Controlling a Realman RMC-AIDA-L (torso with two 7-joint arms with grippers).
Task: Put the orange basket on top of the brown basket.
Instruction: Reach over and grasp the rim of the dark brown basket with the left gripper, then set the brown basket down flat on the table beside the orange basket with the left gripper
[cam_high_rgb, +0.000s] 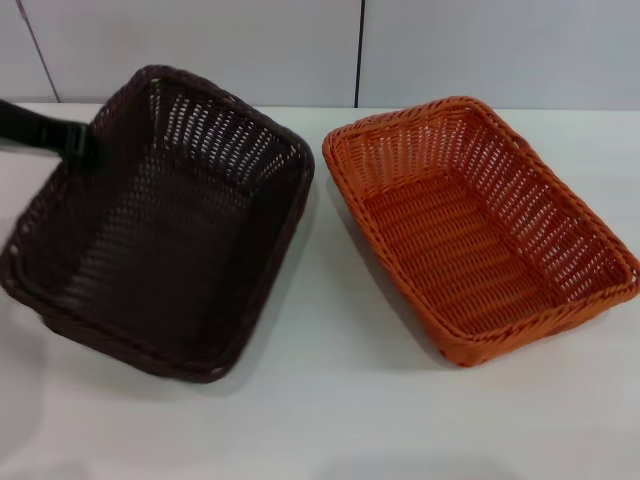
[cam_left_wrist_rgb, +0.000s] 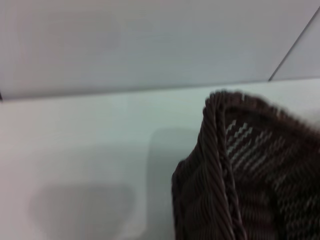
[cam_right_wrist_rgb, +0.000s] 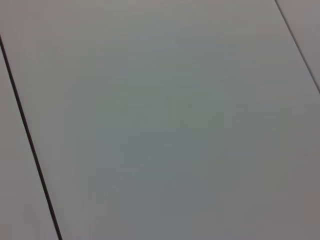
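Next, my left gripper sets the brown basket down and lets go of it on the bare white table (cam_high_rgb: 353, 325) next to the orange basket's near corner.
My left gripper holds the brown basket (cam_high_rgb: 160, 220) over the left of the white table, open side up. The orange basket (cam_high_rgb: 470, 230) stands to its right, open side up, apart from it by a narrow gap. Both are empty. My left gripper (cam_high_rgb: 85, 148) comes in from the left edge of the head view and sits at the brown basket's far left rim. The left wrist view shows a corner of that braided rim (cam_left_wrist_rgb: 220, 150) close up. My right gripper is out of view, and its wrist view shows only wall panels.
The white table (cam_high_rgb: 320, 400) has bare surface in front of both baskets. A pale panelled wall (cam_high_rgb: 300, 50) rises just behind the table's far edge.
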